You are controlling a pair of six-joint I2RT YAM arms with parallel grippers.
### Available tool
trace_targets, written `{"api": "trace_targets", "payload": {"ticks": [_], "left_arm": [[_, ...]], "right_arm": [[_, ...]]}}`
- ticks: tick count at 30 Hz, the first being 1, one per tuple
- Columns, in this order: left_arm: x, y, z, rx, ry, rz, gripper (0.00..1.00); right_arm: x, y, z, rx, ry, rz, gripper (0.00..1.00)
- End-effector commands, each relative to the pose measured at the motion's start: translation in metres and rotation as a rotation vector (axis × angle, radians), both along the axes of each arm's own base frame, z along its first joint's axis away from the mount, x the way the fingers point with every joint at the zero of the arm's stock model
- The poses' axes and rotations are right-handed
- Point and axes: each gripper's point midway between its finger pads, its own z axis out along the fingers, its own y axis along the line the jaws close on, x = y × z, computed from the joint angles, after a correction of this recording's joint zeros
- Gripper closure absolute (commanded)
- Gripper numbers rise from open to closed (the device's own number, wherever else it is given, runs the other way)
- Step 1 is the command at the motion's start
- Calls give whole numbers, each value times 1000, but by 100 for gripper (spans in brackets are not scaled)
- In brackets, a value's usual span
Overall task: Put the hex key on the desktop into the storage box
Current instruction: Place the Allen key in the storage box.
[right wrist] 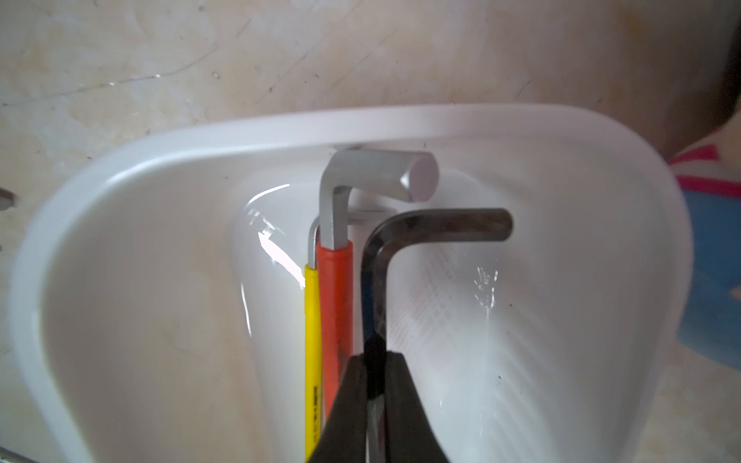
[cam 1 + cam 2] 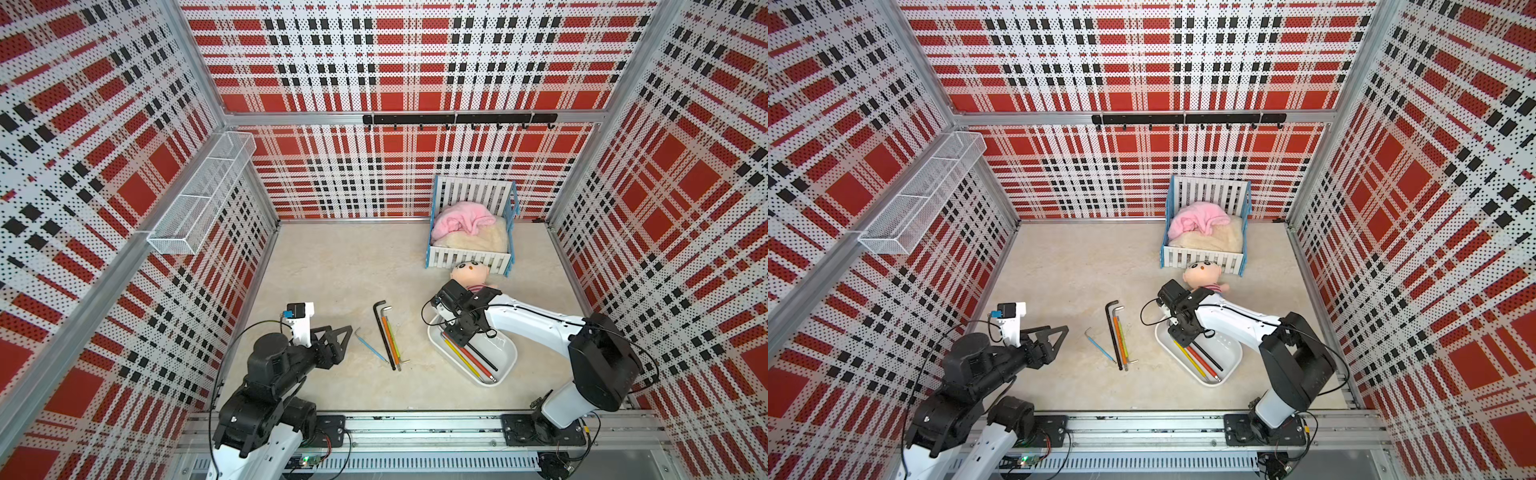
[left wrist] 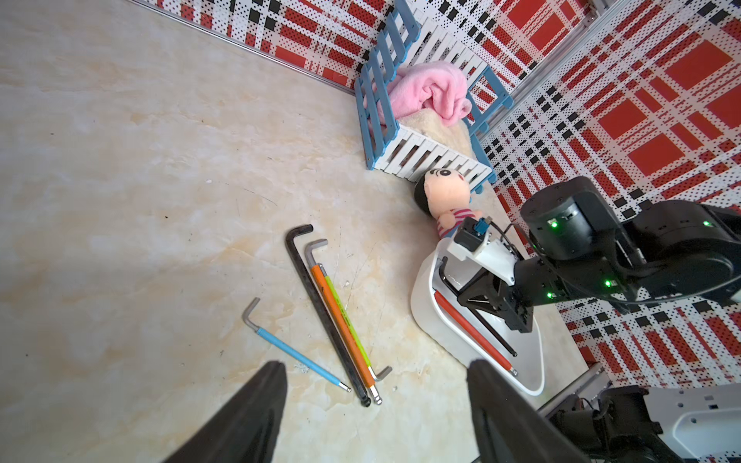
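Note:
The black hex key, now inside the white storage box, will go down from my right gripper onto the box's bottom close beside the red hex key point(image 2: 476, 355) point(image 1: 370, 409).
The white storage box point(image 2: 500, 350) stands on the desktop point(image 2: 332, 270) at the right. My right gripper point(image 1: 375, 352) reaches down inside the box, shut on the shaft of a black hex key point(image 1: 441, 224). That key lies beside a red hex key point(image 1: 336, 288) and a yellow one point(image 1: 312, 320) in the box. Left of the box, a long black hex key point(image 2: 384, 336), an orange one point(image 2: 390, 338), a green one point(image 3: 345, 316) and a blue one point(image 2: 371, 345) lie on the desktop. My left gripper point(image 3: 377, 366) hovers open, just left of the blue key, with nothing in it.
A white-slatted toy crib point(image 2: 471, 249) with a pink blanket stands at the back right, and a doll point(image 2: 469, 274) lies between it and the box. A wire-mesh basket point(image 2: 203, 195) hangs on the left wall. A black hook rail point(image 2: 457, 119) runs along the back wall.

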Motion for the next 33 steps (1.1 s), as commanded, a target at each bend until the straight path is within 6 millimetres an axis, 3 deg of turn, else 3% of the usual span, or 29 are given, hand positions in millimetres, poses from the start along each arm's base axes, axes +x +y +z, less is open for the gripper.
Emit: {"api": "trace_targets", "payload": {"ticks": [1,17,20,33], "left_arm": [[0,0,0,11,-12,-6,24],[1,0,-1,13,-9,-10,24],[1,-1,-1,12,-7,-11,24],[0,-1,-1,12,-10,-12,24]], "right_arm": [[1,-2,-2,0,8,-18,100],[3,-4,-16,-30,29,-35,100],[4,-4,-15,-31,24,-46,93],[12,-3,3,-18,-23,-80,77]]}}
